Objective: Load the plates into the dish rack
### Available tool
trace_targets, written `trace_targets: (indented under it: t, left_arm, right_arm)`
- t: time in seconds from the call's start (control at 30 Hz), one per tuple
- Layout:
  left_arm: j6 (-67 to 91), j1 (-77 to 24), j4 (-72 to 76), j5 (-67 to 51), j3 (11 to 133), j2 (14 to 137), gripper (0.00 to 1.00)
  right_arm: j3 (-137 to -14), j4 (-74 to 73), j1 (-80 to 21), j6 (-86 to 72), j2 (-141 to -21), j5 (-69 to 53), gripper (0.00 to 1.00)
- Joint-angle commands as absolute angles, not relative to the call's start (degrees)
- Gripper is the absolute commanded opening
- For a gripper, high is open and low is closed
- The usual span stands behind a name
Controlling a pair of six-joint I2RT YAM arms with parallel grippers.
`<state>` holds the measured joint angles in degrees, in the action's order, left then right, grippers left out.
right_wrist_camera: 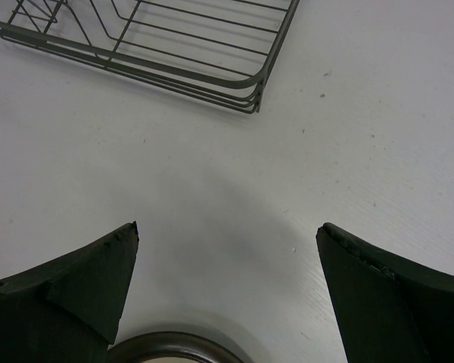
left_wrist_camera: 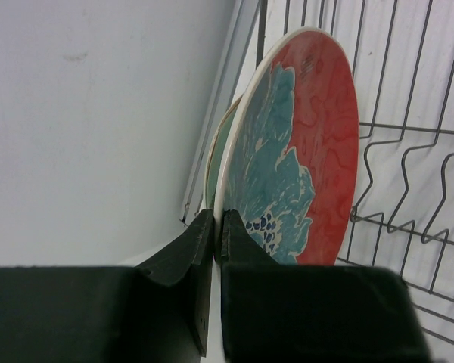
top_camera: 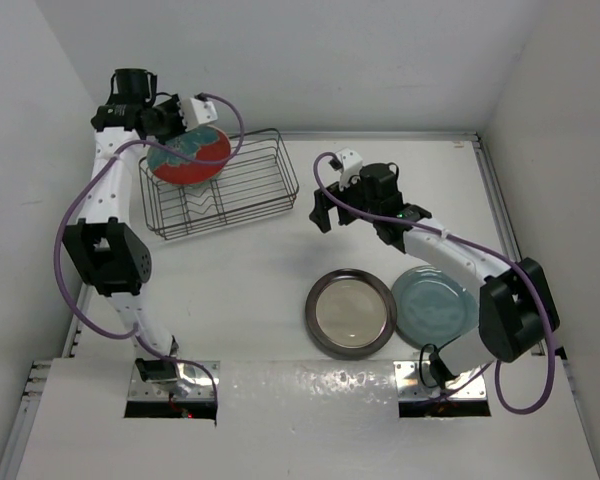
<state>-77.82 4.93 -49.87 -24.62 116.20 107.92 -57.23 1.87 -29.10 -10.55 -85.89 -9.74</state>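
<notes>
The right gripper I use will next close on the far side of the brown rim (top_camera: 377,280) of the cream plate, toward the blue-teal plate.
My left gripper (left_wrist_camera: 218,223) is shut on the rim of the red plate with the teal flowers (left_wrist_camera: 310,151), which it holds on edge. In the top view this plate (top_camera: 187,158) is tilted over the left end of the dish rack (top_camera: 230,190). Right behind it shows the edge of a pale mint-green plate (left_wrist_camera: 214,162). The cream plate with a dark brown rim (top_camera: 350,310) and the blue-teal plate (top_camera: 432,303) lie flat on the table. My right gripper (top_camera: 352,228) hangs open and empty between rack and cream plate. In its wrist view the right gripper (right_wrist_camera: 227,234) is above bare table.
The left wall (left_wrist_camera: 91,128) is close beside the held plate and the rack's left end. The rack's near right corner (right_wrist_camera: 246,91) lies ahead of the right gripper, and the brown rim (right_wrist_camera: 174,344) is just under it. Walls close the table at back and right.
</notes>
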Motion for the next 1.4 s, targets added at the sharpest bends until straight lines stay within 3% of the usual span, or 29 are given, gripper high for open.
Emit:
trace_targets:
  t: [0.0, 0.27, 0.9, 1.0, 1.07, 1.1, 1.13, 1.3, 1.37]
  left_arm:
    - [-80.6, 5.3, -37.0, -27.6, 118.0, 106.5, 0.00]
    - [-81.2, 5.9, -37.2, -29.3, 118.9, 107.7, 0.00]
    - [-81.0, 6.5, -33.0, -28.2, 106.7, 107.7, 0.00]
    - [-78.4, 6.4, -31.6, -26.7, 106.6, 107.3, 0.11]
    - [-76.7, 6.5, -31.0, -25.4, 107.1, 107.2, 0.30]
    - [-76.3, 6.5, -31.0, -24.6, 107.4, 107.1, 0.48]
    - [-76.0, 6.4, -31.0, -24.3, 107.9, 106.9, 0.54]
    - [-71.3, 6.3, -31.5, -26.2, 111.0, 105.2, 0.75]
    - [-66.5, 6.2, -31.6, -27.3, 113.2, 104.2, 0.78]
  right_arm:
    - [-59.5, 1.9, -29.1, -11.2, -85.8, -11.1, 0.99]
    - [-59.0, 0.6, -29.1, -11.8, -84.8, -9.8, 0.99]
    - [-59.1, 0.2, -29.2, -12.3, -84.8, -9.3, 0.99]
    - [-60.1, -2.6, -29.1, -12.5, -85.3, -8.4, 0.99]
    - [-60.8, -4.9, -29.1, -12.6, -85.8, -7.1, 0.99]
    - [-61.1, -5.7, -29.1, -12.7, -86.0, -6.5, 0.99]
    - [-61.3, -6.6, -29.1, -12.6, -86.0, -6.5, 0.99]
    - [-58.9, -11.2, -29.0, -10.8, -84.7, -8.3, 0.99]
    - [-56.3, -13.8, -27.4, -9.6, -83.9, -9.7, 0.99]
